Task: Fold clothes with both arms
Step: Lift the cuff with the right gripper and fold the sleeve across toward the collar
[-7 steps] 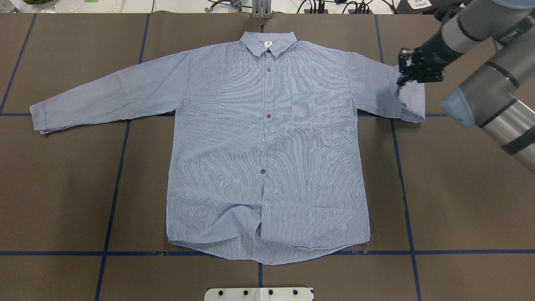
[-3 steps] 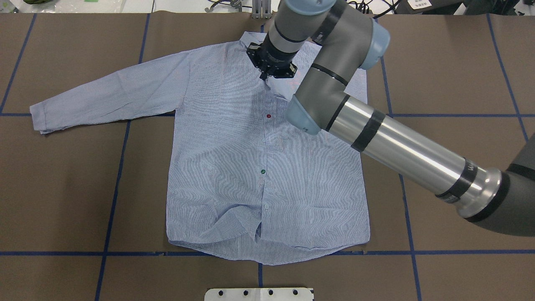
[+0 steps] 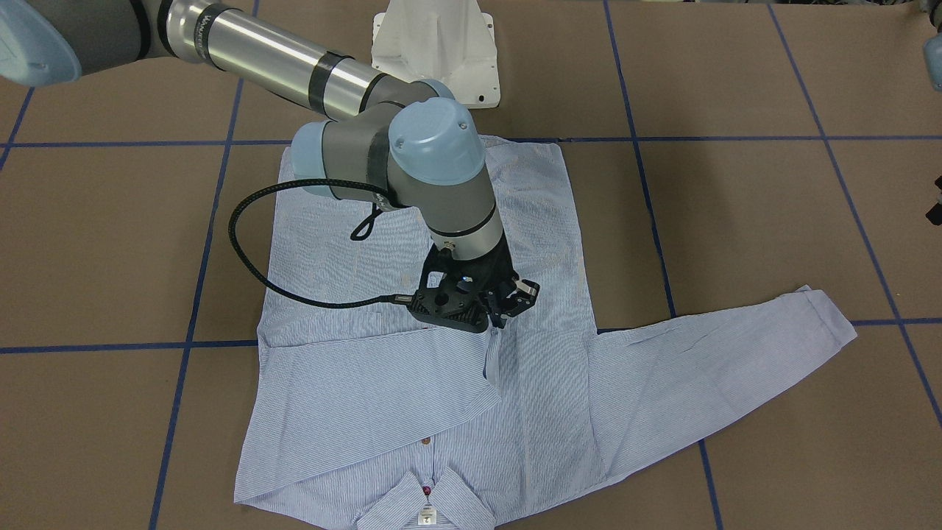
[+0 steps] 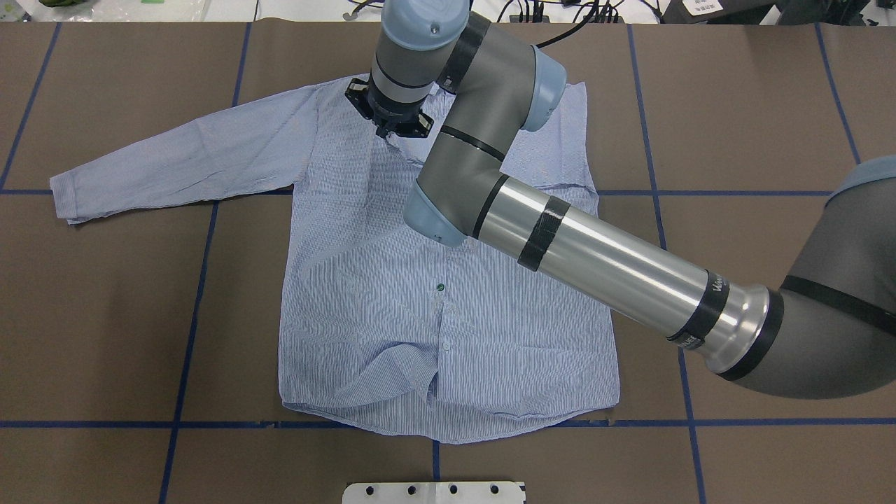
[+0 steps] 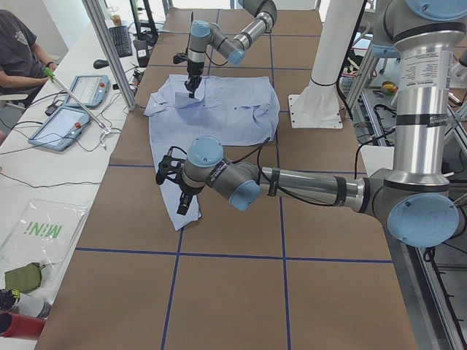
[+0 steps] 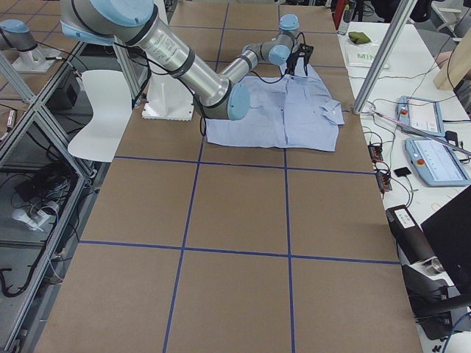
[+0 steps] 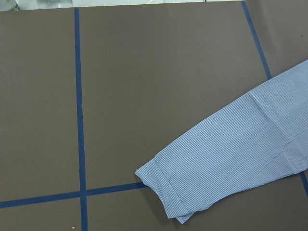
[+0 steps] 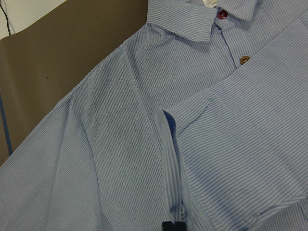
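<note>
My left gripper is to close next on the cuff corner [image 3: 811,293] [image 7: 180,215] of the striped shirt's stretched-out sleeve, on the side toward the white pedestal base.
The blue-and-white striped shirt [image 4: 448,329] lies flat, front up, collar at the far side. My right arm reaches across it. The right gripper [image 4: 393,131] is shut on the right sleeve's cuff [image 8: 169,144] and holds it low over the chest, left of the button line; it also shows in the front view [image 3: 508,313]. That sleeve is folded over the shirt's front [image 3: 368,383]. The left sleeve [image 4: 175,161] lies stretched out. My left gripper [image 5: 179,197] hovers by that sleeve's cuff [image 7: 163,192]; I cannot tell whether it is open or shut.
The brown table cover bears blue tape lines [image 4: 189,308]. The white pedestal base [image 3: 434,44] stands at the robot's side of the table. A bench with tablets [image 5: 66,124] and a seated person [image 5: 18,44] lie beyond the far table edge.
My right gripper has carried the right sleeve's cuff from the shirt's right side across the chest to left of the collar. The sleeve now lies folded over the front.
</note>
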